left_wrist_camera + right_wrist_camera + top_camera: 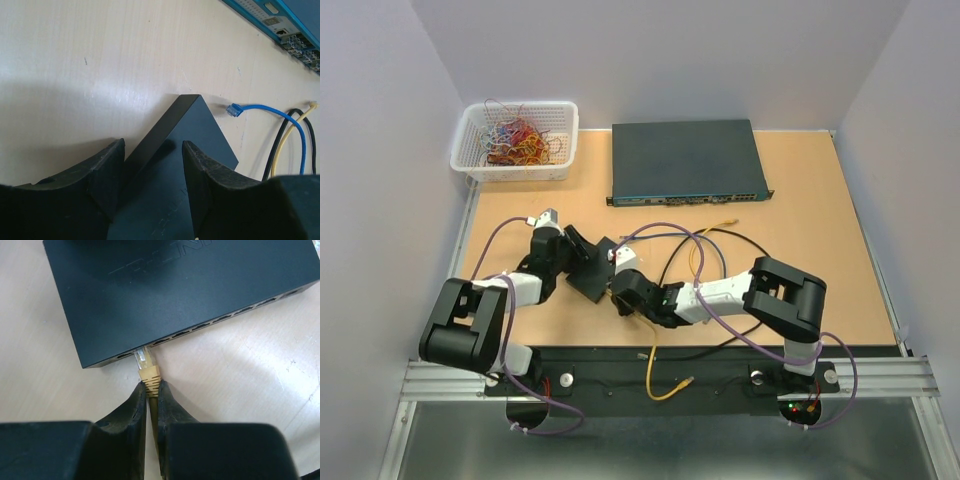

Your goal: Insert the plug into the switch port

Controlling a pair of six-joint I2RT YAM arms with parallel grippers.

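My right gripper is to release the yellow cable's plug, its tip now at a socket's mouth, in the end socket area of the small flat black box point(609, 300) point(142, 351).
The small flat black box point(175, 290) lies on the table with its row of ports point(200, 327) facing my right gripper point(151, 390). That gripper is shut on the boot of the yellow cable's plug point(145, 362). The plug's clear tip sits at the mouth of a socket near the row's left end. How deep it sits is unclear. In the top view the box point(592, 270) lies between both grippers. My left gripper point(152, 165) is open and straddles a corner of the box point(195, 130). One finger is beside its side wall and the other is over its top.
The large dark rack switch point(685, 160) stands at the back and also shows in the left wrist view point(295, 30). A white basket point(515, 140) of coloured wires is at the back left. Loose blue point(233, 110), black and yellow cables lie right of the box.
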